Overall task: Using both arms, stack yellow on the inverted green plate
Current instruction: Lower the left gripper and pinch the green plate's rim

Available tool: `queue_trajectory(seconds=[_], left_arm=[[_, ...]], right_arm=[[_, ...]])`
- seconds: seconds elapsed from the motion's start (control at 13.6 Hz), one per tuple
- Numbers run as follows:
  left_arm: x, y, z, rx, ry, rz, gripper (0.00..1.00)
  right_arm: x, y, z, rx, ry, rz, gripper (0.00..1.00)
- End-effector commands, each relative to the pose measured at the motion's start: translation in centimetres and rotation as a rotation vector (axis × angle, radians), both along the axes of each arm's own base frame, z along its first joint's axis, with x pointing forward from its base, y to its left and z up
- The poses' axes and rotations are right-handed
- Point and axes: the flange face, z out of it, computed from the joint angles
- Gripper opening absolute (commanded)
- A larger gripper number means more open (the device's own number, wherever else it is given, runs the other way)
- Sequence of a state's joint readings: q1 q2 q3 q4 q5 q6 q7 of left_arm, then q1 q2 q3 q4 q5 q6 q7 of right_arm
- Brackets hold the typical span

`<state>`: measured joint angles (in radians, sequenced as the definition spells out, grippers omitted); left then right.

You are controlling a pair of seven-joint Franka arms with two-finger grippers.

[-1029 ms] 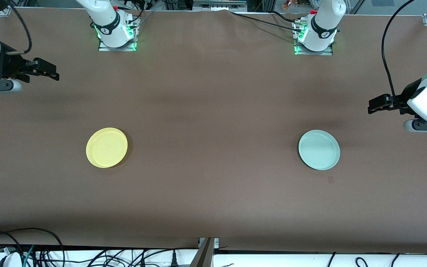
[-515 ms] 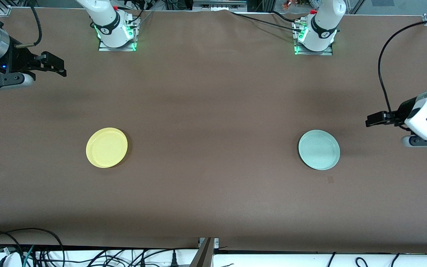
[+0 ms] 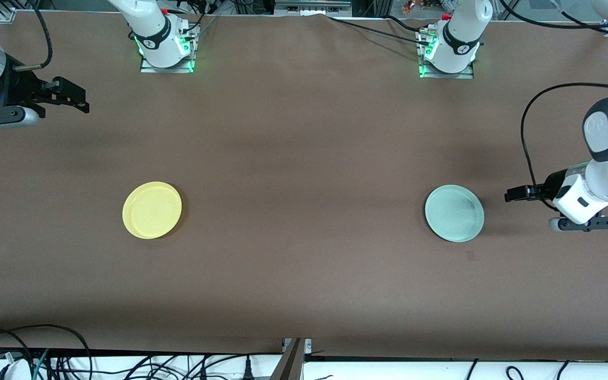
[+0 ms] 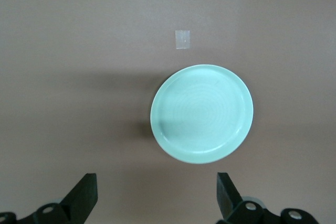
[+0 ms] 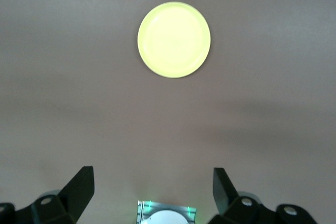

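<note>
The robot's left gripper should next move to the green plate's rim [image 3: 483, 215] [image 4: 151, 118] and close there, on the side farthest away from the yellow plate.
The yellow plate [image 3: 152, 210] lies flat on the brown table toward the right arm's end, and it shows in the right wrist view [image 5: 174, 39] too. The pale green plate [image 3: 454, 212] lies toward the left arm's end; faint rings mark its upturned face [image 4: 201, 113]. My left gripper [image 3: 512, 194] hangs open over bare table beside the green plate, a short gap from its rim, empty [image 4: 156, 184]. My right gripper [image 3: 79, 100] is open and empty over the table's edge at the right arm's end, well away from the yellow plate [image 5: 152, 179].
A small tape patch [image 3: 470, 256] sits on the table a little nearer the front camera than the green plate, also seen as tape [image 4: 182, 39]. The two arm bases [image 3: 167, 47] [image 3: 447, 53] stand farthest from the front camera. Cables [image 3: 45, 359] run along the nearest edge.
The left arm has swung down and in, bringing its gripper closer to the green plate. The right gripper has only shifted slightly. Both plates stay put.
</note>
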<state>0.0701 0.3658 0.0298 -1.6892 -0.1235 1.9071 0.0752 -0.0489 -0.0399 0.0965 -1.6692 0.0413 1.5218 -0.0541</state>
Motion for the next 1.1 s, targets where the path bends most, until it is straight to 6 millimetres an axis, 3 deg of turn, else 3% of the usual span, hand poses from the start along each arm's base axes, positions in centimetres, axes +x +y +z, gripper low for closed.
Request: queue_trajectory(seconds=[0.0,0.15,0.66,0.81,1.03], left_arm=[[-0.7,1.0,-2.3,-0.064,-0.04,-0.013,1.0],[-1.1,1.0,-4.2,-0.094,-0.04,-0.001,1.0],[-1.9,3.6,-10.3,-0.205,-0.078,-0.014,1.0],[-1.9,3.7,-12.1,-0.242,-0.083,-0.014,1.0],[-1.9,4.1,-13.9,-0.238,-0.089,-0.022,1.0]], right_arm=[[1.4,-0.8,0.4,0.0,-0.099,-0.016,1.0],[2.1,-2.0,0.0,0.001,-0.132,-0.039,1.0],[1.9,-2.2,0.0,-0.029,-0.125,-0.032,1.0],[1.7,-3.6,-0.4,-0.038,-0.104,-0.053,1.0],[1.9,-3.8,0.5,-0.048,-0.119,-0.054,1.0]])
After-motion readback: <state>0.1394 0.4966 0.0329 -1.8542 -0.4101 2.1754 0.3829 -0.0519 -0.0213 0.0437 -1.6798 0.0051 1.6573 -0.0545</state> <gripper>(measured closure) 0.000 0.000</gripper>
